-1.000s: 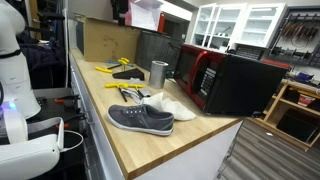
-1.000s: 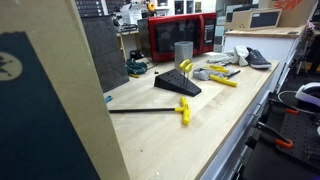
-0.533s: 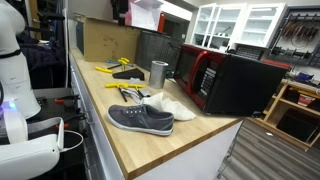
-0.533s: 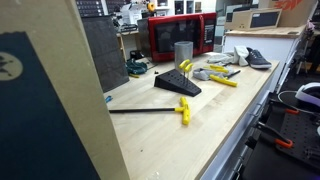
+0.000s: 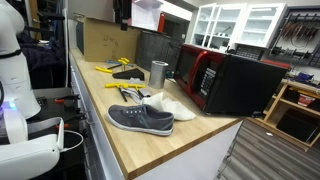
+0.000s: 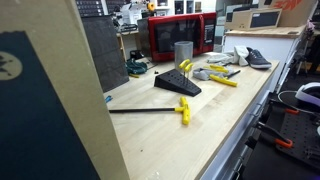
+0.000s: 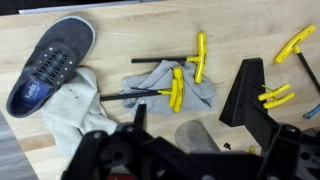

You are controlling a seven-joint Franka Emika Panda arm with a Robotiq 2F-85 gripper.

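Note:
I need to close my gripper on the yellow handle [image 5: 143,93] [image 7: 173,97] of the thin T hex key, in the side-by-side pair on the grey cloth near the cup.
In the wrist view my gripper [image 7: 200,150] looks straight down on the wooden bench and stands open, holding nothing. A grey metal cup [image 7: 198,137] stands upright below it, between the two fingers. Just beyond the cup lies a grey cloth [image 7: 160,80] with yellow-handled T hex keys [image 7: 177,88] on it. A grey shoe [image 7: 48,62] and a white sock [image 7: 80,115] lie to one side, and a black key stand [image 7: 250,90] is on the opposite side. Both exterior views show the cup [image 5: 158,73] [image 6: 183,52] and the shoe [image 5: 140,119] [image 6: 257,58].
A red-and-black microwave [image 5: 225,80] [image 6: 180,38] stands behind the cup. A cardboard box [image 5: 105,40] sits at the far end of the bench. A loose yellow T-handle key [image 6: 184,110] lies apart on the wood. The bench edge [image 5: 100,140] drops off near the shoe.
Nothing on the bench has moved. The dark arm part at the top of an exterior view has shifted slightly.

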